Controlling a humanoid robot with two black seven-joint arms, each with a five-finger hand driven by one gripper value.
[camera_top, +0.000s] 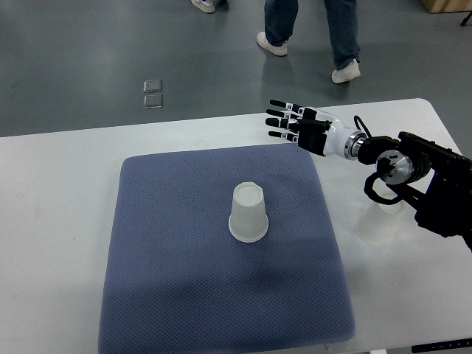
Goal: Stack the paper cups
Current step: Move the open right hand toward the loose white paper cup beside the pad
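My right gripper is to close its fingers on the upper half (387, 211) of the white paper cup, which stands on the white table beside the blue-grey mat.
A white paper cup (248, 212) stands upside down near the middle of the blue-grey mat (177, 280). A second white paper cup (377, 226) stands upside down on the white table right of the mat, partly hidden under my right forearm. My right hand (284, 119) reaches in from the right edge and hovers over the mat's far right corner, fingers spread and holding nothing. It is well apart from both cups. The left arm is out of view.
The white table (51, 221) runs across the picture, its far edge against a grey floor. A person's legs and shoes (345, 71) stand beyond the table. Two small square floor plates (153, 93) lie on the floor.
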